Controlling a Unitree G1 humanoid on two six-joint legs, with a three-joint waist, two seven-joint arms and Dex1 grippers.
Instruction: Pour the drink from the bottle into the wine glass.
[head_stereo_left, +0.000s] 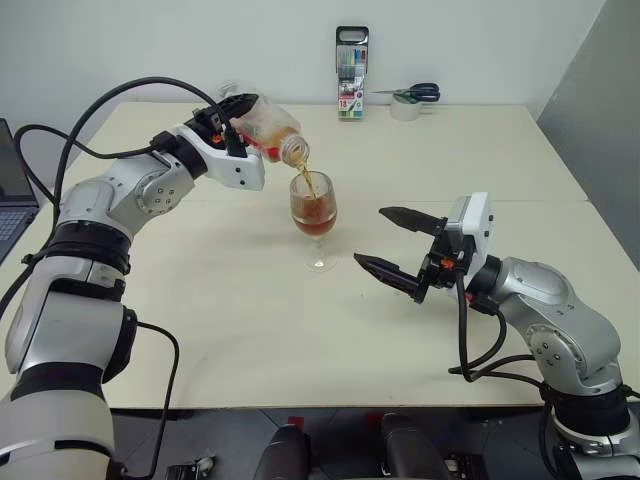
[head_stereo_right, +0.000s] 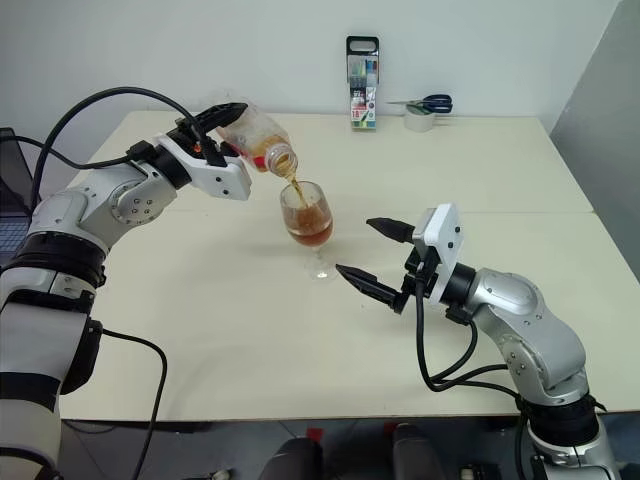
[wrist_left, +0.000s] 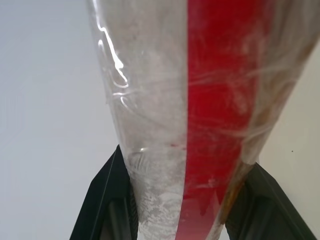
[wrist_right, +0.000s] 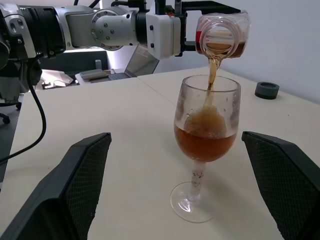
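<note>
Next, I release the bottle from my left gripper, standing upright on the cream table (head_stereo_left: 209, 254) between the laptop and the wine glass.
My left gripper (head_stereo_left: 247, 118) is shut on the bottle (head_stereo_left: 268, 128), a clear plastic one with a red label strip (wrist_left: 220, 100). It is held tilted, mouth down, over the wine glass (head_stereo_left: 318, 215). A thin amber stream of the drink (wrist_right: 212, 70) runs from the bottle's mouth into the bowl, which holds reddish-brown liquid (wrist_right: 205, 142) to about half its height. The glass stands upright on the cream table (head_stereo_left: 200, 320). My right gripper (head_stereo_left: 370, 235) hovers open just right of the glass, its black fingers (wrist_right: 80, 180) spread wide, pointing toward it and not touching it.
A tall marker-pen case (head_stereo_left: 352, 60) stands at the table's far edge, with scissors on a white roll (head_stereo_left: 408, 100) to its right. A laptop (head_stereo_left: 10, 195) sits off the left edge. A small dark round object (wrist_right: 267, 90) lies on the table beyond the glass.
</note>
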